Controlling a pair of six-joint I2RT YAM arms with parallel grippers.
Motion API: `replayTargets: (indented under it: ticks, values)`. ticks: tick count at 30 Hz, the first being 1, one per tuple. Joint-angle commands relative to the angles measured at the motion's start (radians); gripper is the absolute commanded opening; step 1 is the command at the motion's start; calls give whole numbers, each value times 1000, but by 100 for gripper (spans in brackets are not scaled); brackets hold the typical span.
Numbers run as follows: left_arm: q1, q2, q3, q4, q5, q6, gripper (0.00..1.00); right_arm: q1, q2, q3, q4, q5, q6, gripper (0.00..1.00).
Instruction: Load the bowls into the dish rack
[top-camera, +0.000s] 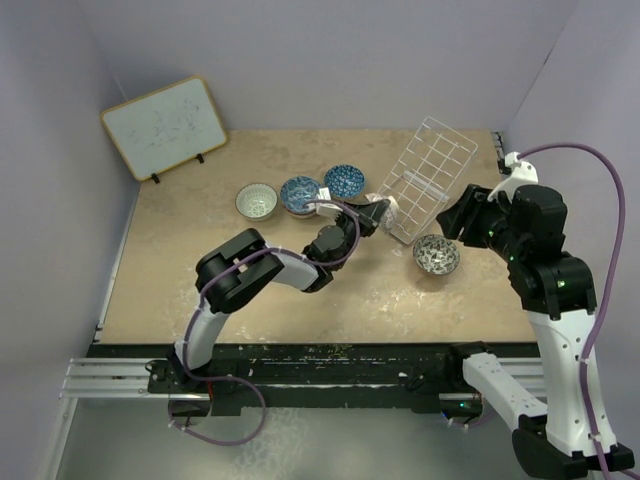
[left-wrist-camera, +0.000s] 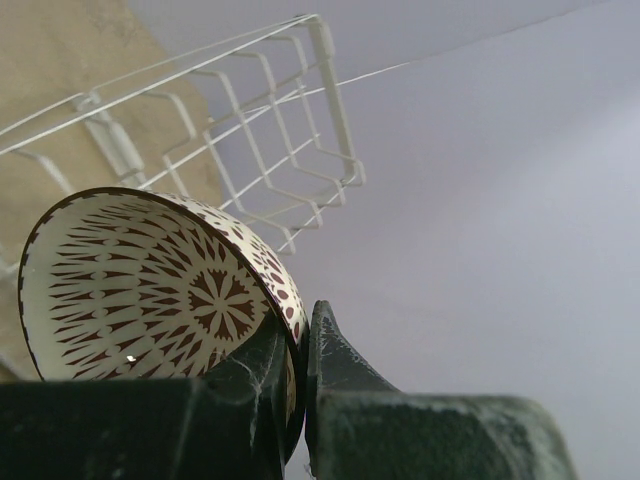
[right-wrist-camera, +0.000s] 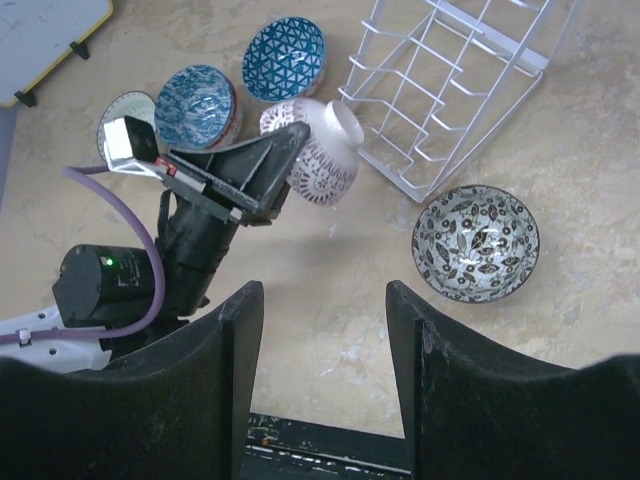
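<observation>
Next, my left gripper lets go of the pinkish patterned bowl between the wires at the dish rack's near end (top-camera: 401, 211).
My left gripper (top-camera: 374, 214) (left-wrist-camera: 300, 335) is shut on the rim of a pinkish patterned bowl (top-camera: 381, 213) (left-wrist-camera: 150, 290) (right-wrist-camera: 325, 160), held tilted just left of the white wire dish rack (top-camera: 425, 180) (left-wrist-camera: 250, 130) (right-wrist-camera: 450, 80). The rack holds no bowl. A grey-speckled bowl (top-camera: 436, 254) (right-wrist-camera: 477, 243) sits on the table in front of the rack. Two blue bowls (top-camera: 300, 193) (top-camera: 344, 181) and a pale bowl (top-camera: 257, 200) sit in a row to the left. My right gripper (top-camera: 458, 218) (right-wrist-camera: 325, 300) is open and empty, above the table near the speckled bowl.
A framed whiteboard (top-camera: 165, 125) (right-wrist-camera: 40, 35) leans at the back left. Walls close the table on the left, back and right. The left arm (top-camera: 240, 270) stretches across the table's middle. The black base rail (top-camera: 320, 365) runs along the near edge.
</observation>
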Motion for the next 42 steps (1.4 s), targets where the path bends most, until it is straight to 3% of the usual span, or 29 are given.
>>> replayTargets:
  ticks: [1,9,18,42]
  values:
    - [-13,0,139,238,-37,-17,0,-1,-15,-8,18,-9,3,55]
    - [-43,167,279,417,-78,-40,0,-1,-18,-26,15,-17,2,55]
    - [-61,193,308,422,-95,-13,0,2,-33,-46,12,-19,4,55]
    - [-63,338,363,423,-229,-130,0,10,-37,-79,23,-20,-1,55]
